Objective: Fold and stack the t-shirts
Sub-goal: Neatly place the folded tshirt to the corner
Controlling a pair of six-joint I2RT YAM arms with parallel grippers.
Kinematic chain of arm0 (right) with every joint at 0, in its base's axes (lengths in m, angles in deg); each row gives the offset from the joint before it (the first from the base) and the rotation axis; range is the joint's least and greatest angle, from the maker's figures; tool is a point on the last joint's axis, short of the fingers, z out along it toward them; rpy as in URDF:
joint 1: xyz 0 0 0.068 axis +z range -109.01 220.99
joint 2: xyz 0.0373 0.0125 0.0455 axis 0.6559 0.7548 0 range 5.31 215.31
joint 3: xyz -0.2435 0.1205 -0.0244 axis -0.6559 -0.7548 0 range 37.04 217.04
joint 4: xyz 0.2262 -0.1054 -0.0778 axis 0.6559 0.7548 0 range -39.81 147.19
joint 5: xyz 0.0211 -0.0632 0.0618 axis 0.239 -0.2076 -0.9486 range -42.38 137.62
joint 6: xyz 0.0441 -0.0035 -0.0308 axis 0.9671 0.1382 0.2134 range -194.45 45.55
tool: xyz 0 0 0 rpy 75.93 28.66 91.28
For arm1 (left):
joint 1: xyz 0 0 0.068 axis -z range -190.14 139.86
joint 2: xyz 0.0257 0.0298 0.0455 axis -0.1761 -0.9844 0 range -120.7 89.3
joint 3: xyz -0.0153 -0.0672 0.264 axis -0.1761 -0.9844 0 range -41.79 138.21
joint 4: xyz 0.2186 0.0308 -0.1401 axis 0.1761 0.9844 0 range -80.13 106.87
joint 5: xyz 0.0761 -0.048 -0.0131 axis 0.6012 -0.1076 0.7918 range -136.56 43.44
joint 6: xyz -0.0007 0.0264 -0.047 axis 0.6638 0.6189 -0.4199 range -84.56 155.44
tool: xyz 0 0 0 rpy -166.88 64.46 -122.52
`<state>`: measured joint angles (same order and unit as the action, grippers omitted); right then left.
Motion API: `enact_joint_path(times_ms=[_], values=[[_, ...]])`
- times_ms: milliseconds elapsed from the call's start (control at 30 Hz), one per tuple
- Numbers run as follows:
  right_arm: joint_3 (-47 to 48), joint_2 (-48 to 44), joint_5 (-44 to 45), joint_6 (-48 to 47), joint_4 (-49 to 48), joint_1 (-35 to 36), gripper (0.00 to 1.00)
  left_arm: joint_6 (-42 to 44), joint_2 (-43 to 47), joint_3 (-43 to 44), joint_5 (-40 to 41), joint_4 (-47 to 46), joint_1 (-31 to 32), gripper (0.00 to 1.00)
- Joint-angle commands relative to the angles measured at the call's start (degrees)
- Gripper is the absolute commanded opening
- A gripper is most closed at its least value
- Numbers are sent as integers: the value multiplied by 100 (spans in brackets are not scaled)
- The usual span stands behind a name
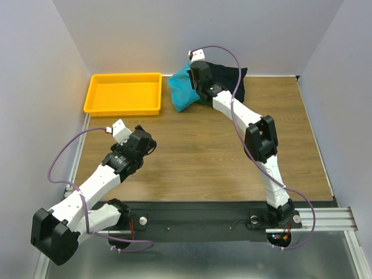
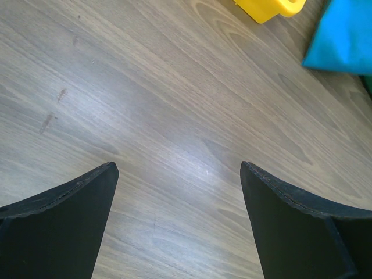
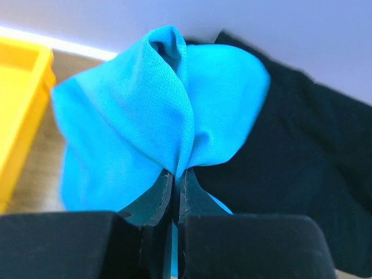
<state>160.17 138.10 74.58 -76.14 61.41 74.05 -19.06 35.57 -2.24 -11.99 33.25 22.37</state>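
My right gripper will put the teal t-shirt down on the middle of the black t-shirt [image 1: 221, 79] [image 3: 285, 131].
The teal t-shirt [image 1: 183, 91] hangs from my right gripper at the back of the table, partly over a black t-shirt [image 1: 228, 78]. My right gripper [image 1: 198, 87] is shut on a pinch of the teal t-shirt [image 3: 151, 116], which puckers up from the fingertips; the black t-shirt [image 3: 302, 151] lies behind it to the right. My left gripper [image 1: 148, 144] is open and empty over bare wood at the left; its fingers [image 2: 75, 197] frame the table, and a corner of the teal t-shirt [image 2: 343, 35] shows at top right. A pink t-shirt is out of view, and only a strip of a dark green one shows.
A yellow plastic tray [image 1: 93, 97] sits at the back left, next to the teal t-shirt; its corner shows in the left wrist view [image 2: 270, 8] and its wall in the right wrist view [image 3: 17, 116]. Grey walls enclose the table on three sides.
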Motion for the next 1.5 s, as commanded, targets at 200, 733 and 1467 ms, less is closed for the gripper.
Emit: enact_joint_path(times_ms=[200, 733, 1467], values=[[1045, -245, -112, 653, -358, -642, 0, -17, -76, 79, 103, 18, -61, 98], [-430, -1097, -1017, 1048, -331, -1635, 0, 36, 12, 114, 59, -26, -70, 98], [-1695, -1773, -885, 1417, -226, -2049, 100, 194, -199, 361, -178, 79, -87, 98]])
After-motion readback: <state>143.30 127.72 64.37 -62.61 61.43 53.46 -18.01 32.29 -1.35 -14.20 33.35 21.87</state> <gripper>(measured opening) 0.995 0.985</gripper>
